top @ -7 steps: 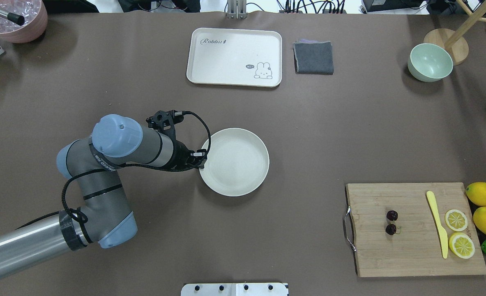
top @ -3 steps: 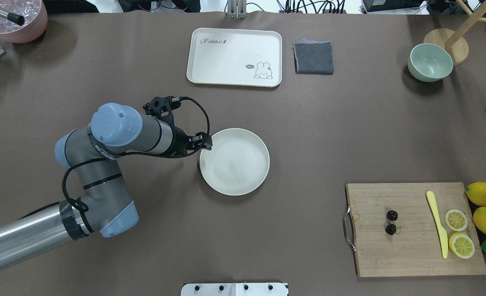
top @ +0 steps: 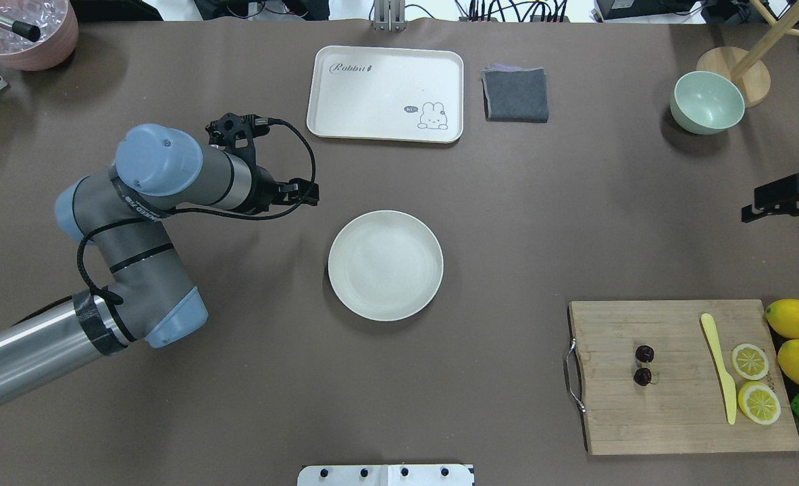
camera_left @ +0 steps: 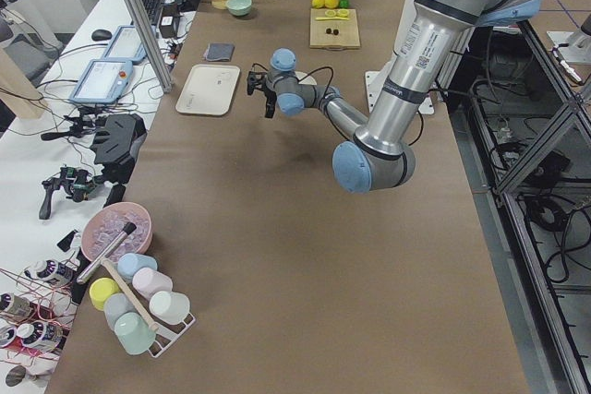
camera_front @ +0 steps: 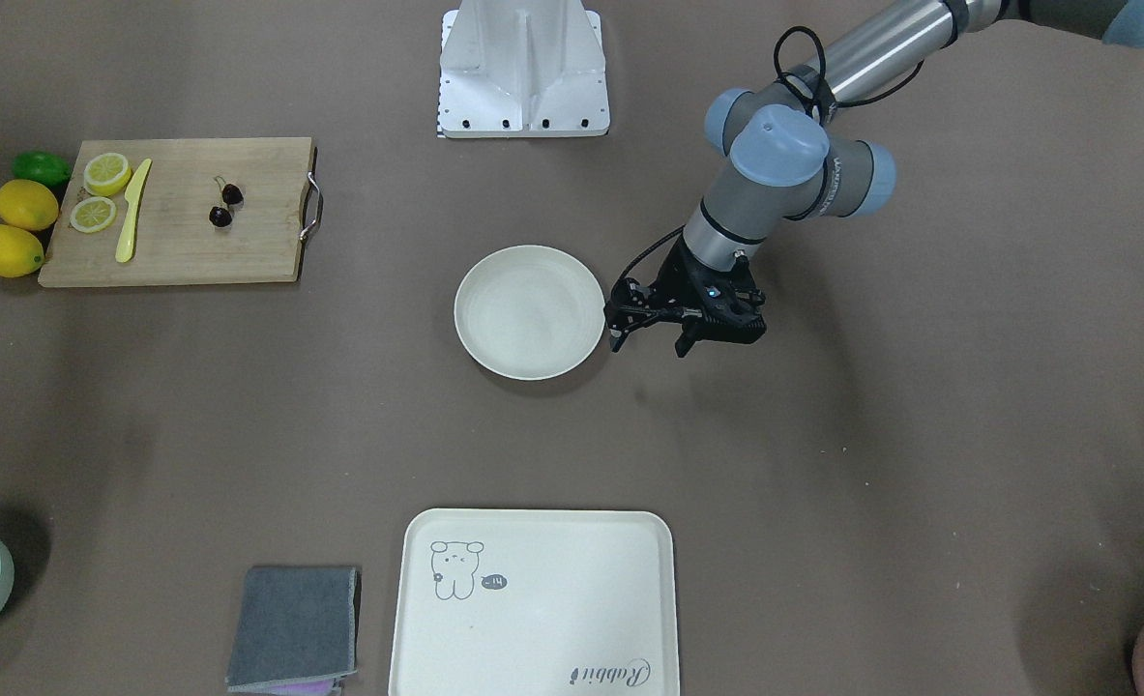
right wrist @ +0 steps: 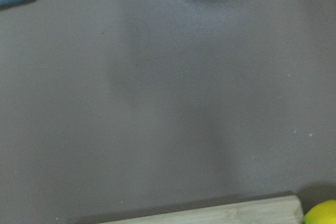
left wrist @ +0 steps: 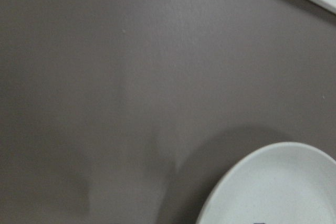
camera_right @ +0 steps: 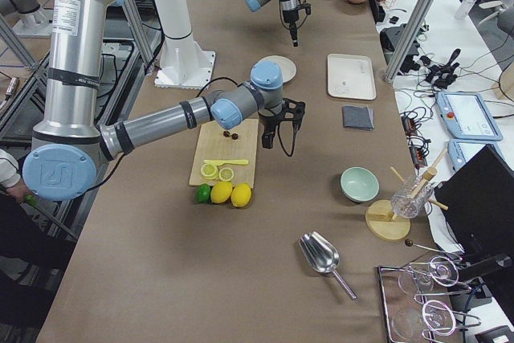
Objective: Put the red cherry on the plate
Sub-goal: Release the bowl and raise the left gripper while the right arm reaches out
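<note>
The robot's right gripper should next move to the red cherry's stem (camera_front: 220,182) on the wooden cutting board and close there.
The red cherry (top: 643,365), a pair of tiny dark fruits, lies on the wooden cutting board (top: 676,418) at the near right; it also shows in the front view as the cherry (camera_front: 224,204). The cream plate (top: 385,265) sits empty mid-table. My left gripper (camera_front: 651,340) hangs open and empty just off the plate's (camera_front: 530,311) rim, on its far-left side in the overhead view. My right gripper (top: 774,216) enters at the right edge, open and empty, well beyond the board's far side. The left wrist view catches only a piece of the plate (left wrist: 273,187).
On the board lie a yellow knife (top: 720,368) and two lemon slices; whole lemons (top: 796,319) and a lime sit beside its right edge. A rabbit tray (top: 372,88), grey cloth (top: 515,94) and green bowl (top: 706,102) line the far side.
My left arm has pulled back from the plate's left rim, up and to the far left. My right gripper has come into view at the right edge. Plate and cherry have not moved.
</note>
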Robot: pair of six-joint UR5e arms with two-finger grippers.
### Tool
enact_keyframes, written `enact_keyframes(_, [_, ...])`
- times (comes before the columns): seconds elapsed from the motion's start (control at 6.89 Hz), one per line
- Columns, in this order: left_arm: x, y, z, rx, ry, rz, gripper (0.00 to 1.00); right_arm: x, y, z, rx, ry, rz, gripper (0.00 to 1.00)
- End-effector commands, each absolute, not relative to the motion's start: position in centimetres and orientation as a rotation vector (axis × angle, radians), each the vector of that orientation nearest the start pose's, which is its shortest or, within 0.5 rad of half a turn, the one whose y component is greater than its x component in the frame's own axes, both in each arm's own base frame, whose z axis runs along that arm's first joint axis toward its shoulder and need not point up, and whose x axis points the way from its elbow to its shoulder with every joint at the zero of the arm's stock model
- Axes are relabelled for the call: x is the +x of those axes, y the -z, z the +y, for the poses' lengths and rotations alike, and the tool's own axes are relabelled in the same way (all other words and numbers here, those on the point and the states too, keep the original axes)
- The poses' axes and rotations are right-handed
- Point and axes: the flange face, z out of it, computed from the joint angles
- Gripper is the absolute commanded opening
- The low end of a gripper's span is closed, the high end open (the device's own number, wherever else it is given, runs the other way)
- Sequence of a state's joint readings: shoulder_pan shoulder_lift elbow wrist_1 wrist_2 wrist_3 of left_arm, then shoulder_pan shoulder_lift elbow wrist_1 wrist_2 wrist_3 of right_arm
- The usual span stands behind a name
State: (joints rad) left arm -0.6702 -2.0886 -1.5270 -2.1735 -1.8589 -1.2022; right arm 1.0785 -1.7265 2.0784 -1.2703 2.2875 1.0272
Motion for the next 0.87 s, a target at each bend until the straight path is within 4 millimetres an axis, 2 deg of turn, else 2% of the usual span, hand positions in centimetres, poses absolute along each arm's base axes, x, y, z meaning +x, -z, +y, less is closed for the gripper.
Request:
enact_keyframes(0.0, [45.2,-31.6,-53.2,0.380,0.055,1.007,0.98,-21.2,-43.8,-36.0,-0.034,-0.350,-0.950,1.00])
enact_keyframes(0.15, [44.9,-31.4,-53.2,0.386,0.058,1.011,0.98,-22.8,-45.2,-33.7,-0.045,-0.326,-0.929,1.00])
enact_keyframes(0.29, [44.7,-31.5,-53.2,0.388,0.060,1.010,0.98,-25.2,-45.9,-31.7,-0.066,-0.318,-0.900,1.00])
enact_keyframes(0.44, [44.6,-31.8,-53.1,0.386,0.060,1.008,0.98,-28.8,-46.2,-29.3,-0.053,-0.336,-0.862,1.00])
enact_keyframes(0.58, [44.5,-31.9,-53.1,0.385,0.061,1.006,0.98,-31.0,-46.1,-27.5,-0.063,-0.330,-0.853,1.00])
enact_keyframes(0.73, [44.4,-32.0,-53.1,0.386,0.063,1.004,0.98,-31.7,-46.2,-26.7,-0.073,-0.311,-0.848,1.00])
